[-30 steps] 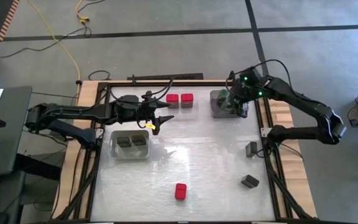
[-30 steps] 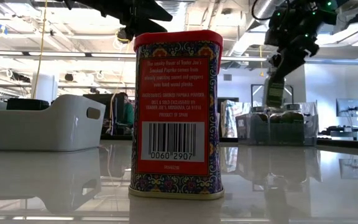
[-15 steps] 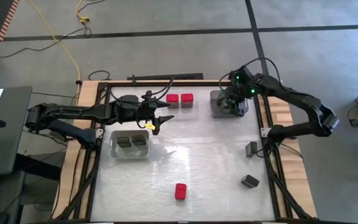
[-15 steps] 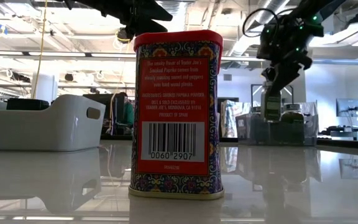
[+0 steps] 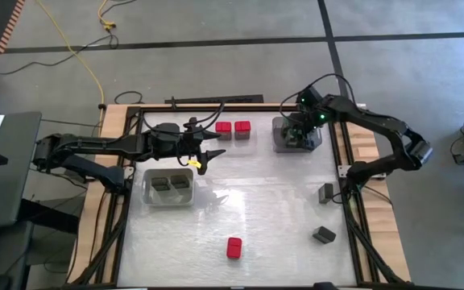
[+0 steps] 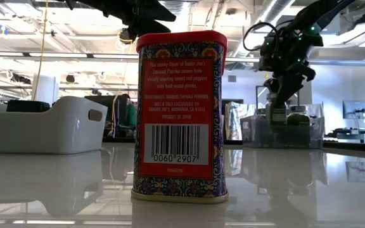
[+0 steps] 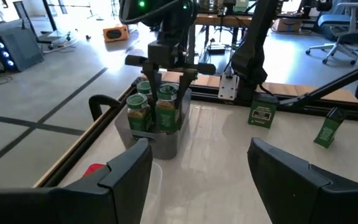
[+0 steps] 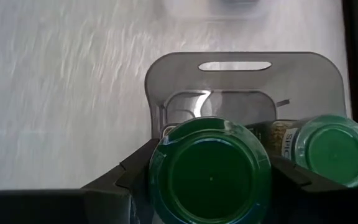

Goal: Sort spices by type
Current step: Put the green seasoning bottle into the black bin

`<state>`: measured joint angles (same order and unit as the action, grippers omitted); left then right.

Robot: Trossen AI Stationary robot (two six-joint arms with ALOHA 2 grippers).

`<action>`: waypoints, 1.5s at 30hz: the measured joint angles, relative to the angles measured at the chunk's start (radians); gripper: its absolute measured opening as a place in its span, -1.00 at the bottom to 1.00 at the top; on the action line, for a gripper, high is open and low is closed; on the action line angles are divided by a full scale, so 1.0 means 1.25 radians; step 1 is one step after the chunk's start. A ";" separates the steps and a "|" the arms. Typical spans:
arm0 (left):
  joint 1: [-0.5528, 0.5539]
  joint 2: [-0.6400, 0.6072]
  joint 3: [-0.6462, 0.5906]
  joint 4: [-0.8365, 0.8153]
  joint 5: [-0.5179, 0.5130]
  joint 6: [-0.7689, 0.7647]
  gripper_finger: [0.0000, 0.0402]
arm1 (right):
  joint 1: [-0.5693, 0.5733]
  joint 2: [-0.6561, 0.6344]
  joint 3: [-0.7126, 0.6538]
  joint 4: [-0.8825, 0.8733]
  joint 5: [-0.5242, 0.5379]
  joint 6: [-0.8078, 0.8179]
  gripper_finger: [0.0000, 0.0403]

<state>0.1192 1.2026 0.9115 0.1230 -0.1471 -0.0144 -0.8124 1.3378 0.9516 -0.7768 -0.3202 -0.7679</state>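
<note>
My right gripper has the green-lidded jar to put down. Next, I set it in the clear grey tray (image 5: 302, 140) (image 8: 210, 165), beside the other green-lidded jars.
My right gripper (image 5: 298, 129) hangs over the clear grey tray (image 5: 283, 145) at the table's far right, shut on a green-lidded jar (image 8: 210, 171). The jar (image 6: 276, 117) is down inside the tray (image 6: 258, 133), beside another green-lidded jar (image 8: 334, 149) standing there. My left gripper (image 5: 209, 153) waits open above the table's far left, level, with nothing between its fingers (image 7: 129, 177). Two red tins (image 5: 233, 126) stand at the far edge, and one red tin (image 5: 234, 247) stands near the front. Two dark tins (image 5: 325, 213) lie at the right. My right gripper pinches the jar between its two fingers (image 8: 129, 177), one on each side at the green lid's rim (image 8: 159, 171). The fingers come from above, pointing steeply down. The jar is upright with its lower part inside the tray; whether it stands on the tray's bottom I cannot tell.
A white tray (image 5: 147, 193) holding two dark tins (image 5: 169, 184) sits left of centre, just near my left gripper. The red tin (image 6: 179, 114) fills the front of the low view. The table's middle is bare.
My right gripper has gone down and a little toward the table's left with the jar, tipping more steeply downward. The jar, which hung above the tray, is now lowered into it next to the other jar.
</note>
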 joint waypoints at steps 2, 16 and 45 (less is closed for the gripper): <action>0.000 0.000 0.000 0.000 0.000 0.000 0.27 | 0.000 0.009 0.000 0.006 0.000 -0.008 0.11; 0.000 0.000 0.000 -0.001 0.000 0.002 0.27 | 0.000 0.086 0.000 0.018 0.000 -0.021 0.13; 0.000 0.000 0.000 -0.001 0.000 0.003 0.27 | 0.000 0.097 -0.005 0.023 0.004 0.033 0.19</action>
<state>0.1193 1.2026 0.9115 0.1215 -0.1471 -0.0113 -0.8124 1.4586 0.9455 -0.7475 -0.3150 -0.7261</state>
